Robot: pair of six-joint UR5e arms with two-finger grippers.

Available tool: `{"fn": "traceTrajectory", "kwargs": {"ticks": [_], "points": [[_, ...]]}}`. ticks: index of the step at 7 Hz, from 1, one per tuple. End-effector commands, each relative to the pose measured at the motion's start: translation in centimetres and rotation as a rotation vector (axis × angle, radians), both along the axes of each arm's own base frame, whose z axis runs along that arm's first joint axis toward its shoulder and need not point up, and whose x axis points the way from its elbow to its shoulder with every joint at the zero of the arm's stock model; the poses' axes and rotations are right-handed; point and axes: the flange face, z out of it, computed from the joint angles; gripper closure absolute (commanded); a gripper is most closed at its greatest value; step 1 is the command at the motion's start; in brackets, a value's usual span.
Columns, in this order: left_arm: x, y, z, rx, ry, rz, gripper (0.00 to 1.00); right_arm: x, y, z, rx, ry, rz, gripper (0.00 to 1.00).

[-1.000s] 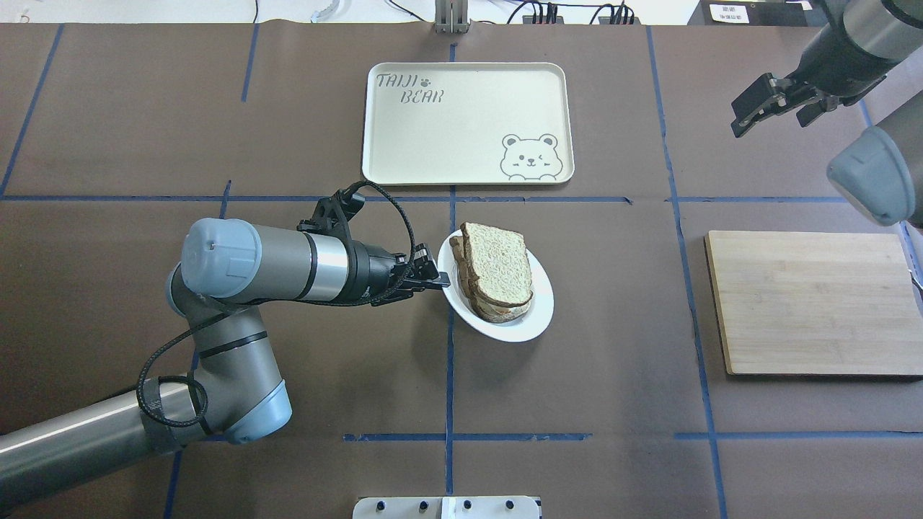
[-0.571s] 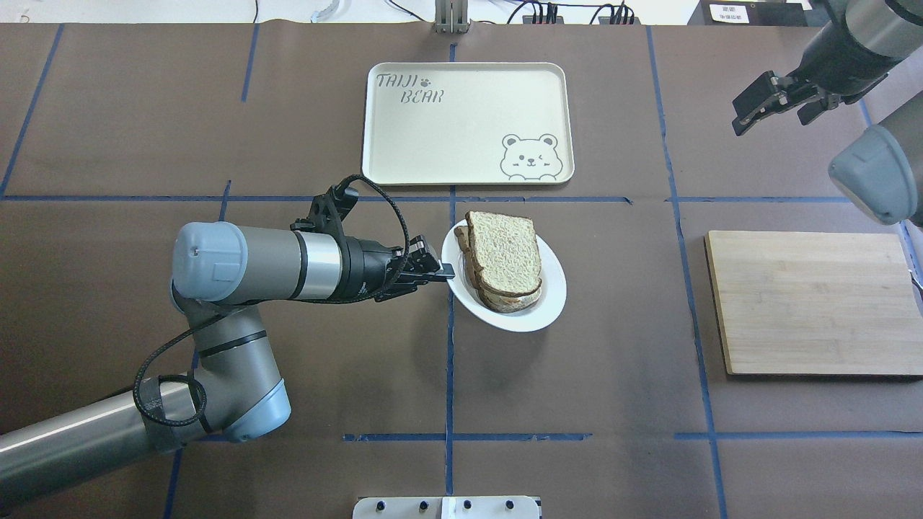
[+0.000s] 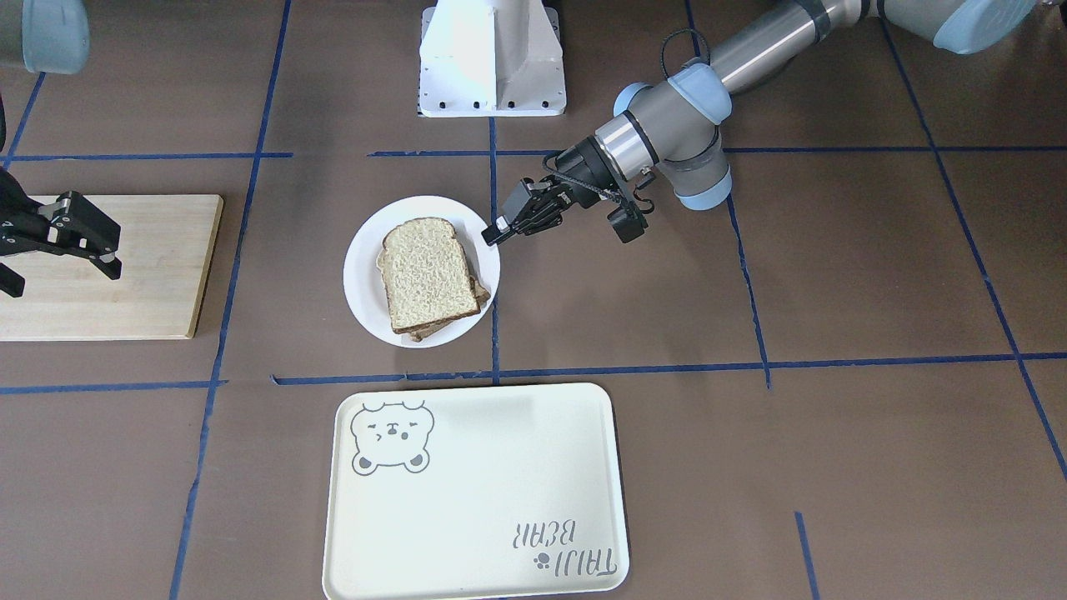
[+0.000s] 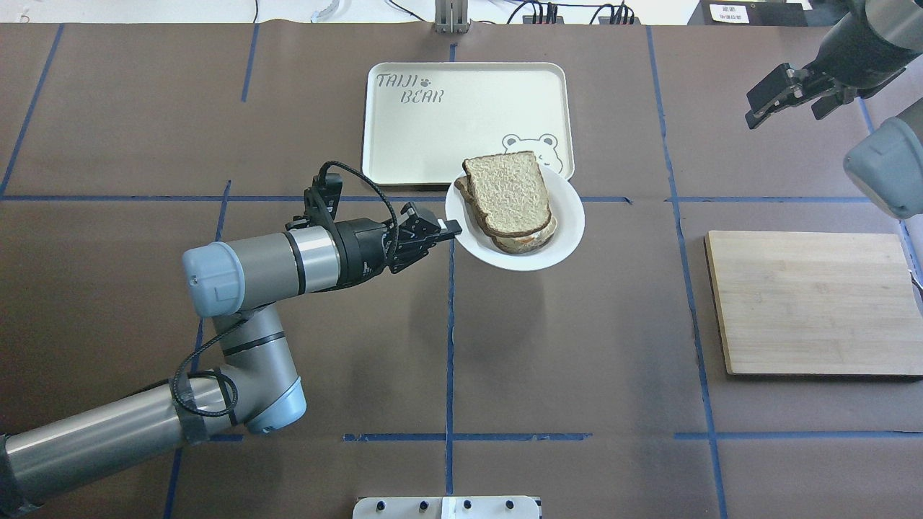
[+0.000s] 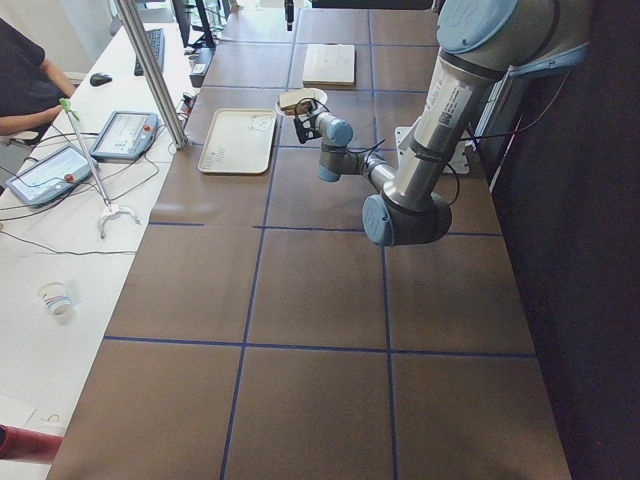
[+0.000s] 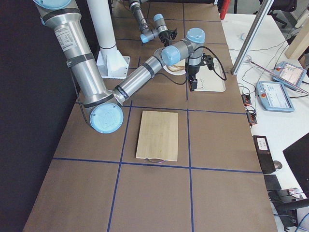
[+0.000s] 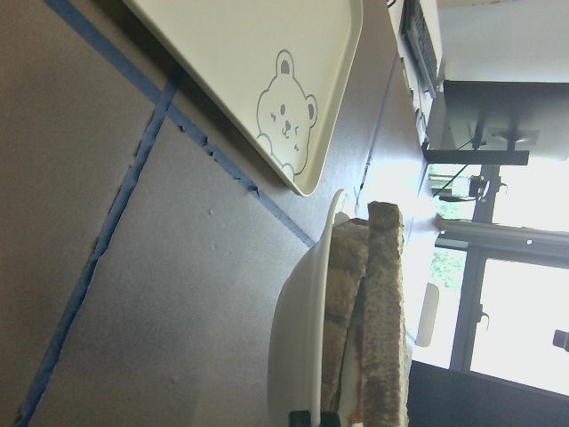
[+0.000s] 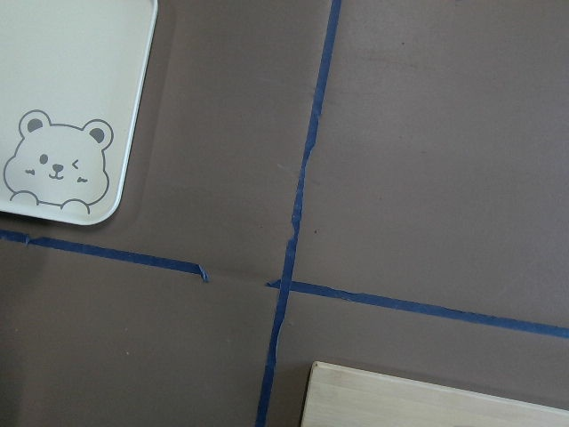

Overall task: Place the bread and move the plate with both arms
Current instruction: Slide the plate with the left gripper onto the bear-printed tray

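The white plate, now held above the table, will go down from my left gripper onto the cream tray (image 3: 455,475) (image 7: 268,23), between the bear drawing and the lettering.
The white plate (image 4: 564,232) carries a stack of bread slices, with a plain wholemeal bread slice (image 4: 508,191) on top. My left gripper (image 4: 451,229) is shut on the plate's left rim and holds it above the bare table, just short of the tray's near right corner. The front view shows the plate (image 3: 365,275), the bread (image 3: 429,273) and the left gripper (image 3: 493,237). The left wrist view shows the plate (image 7: 302,347) and bread (image 7: 387,302) edge-on. My right gripper (image 4: 784,114) is open and empty at the far right, at the left in the front view (image 3: 60,271).
A cream tray with a bear drawing (image 4: 433,130) lies at the far middle, at the bottom in the front view (image 3: 475,500). A wooden cutting board (image 4: 807,303) lies on the right, under the right gripper in the front view (image 3: 158,275). Blue tape lines cross the brown table.
My left gripper has carried the plate with the bread up and away from me, toward the tray's near right corner. My right gripper has drifted slightly to the right.
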Motion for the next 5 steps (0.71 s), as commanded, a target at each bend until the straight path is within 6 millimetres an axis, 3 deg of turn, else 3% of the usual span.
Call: {"fn": "traceTrajectory", "kwargs": {"ticks": [1,3,5], "points": [[3.4,-2.9,-1.6,-0.075,0.040,-0.125,1.00,0.4,0.0,0.3,-0.002,0.002,0.006,0.00],[5.3,-4.8,0.8,-0.146,0.005,-0.198,1.00,0.5,-0.1,0.4,-0.004,0.002,0.008,0.00],[6.4,-6.8,1.8,-0.178,-0.033,-0.257,1.00,0.5,-0.1,0.5,-0.006,0.003,0.010,0.00]]}}
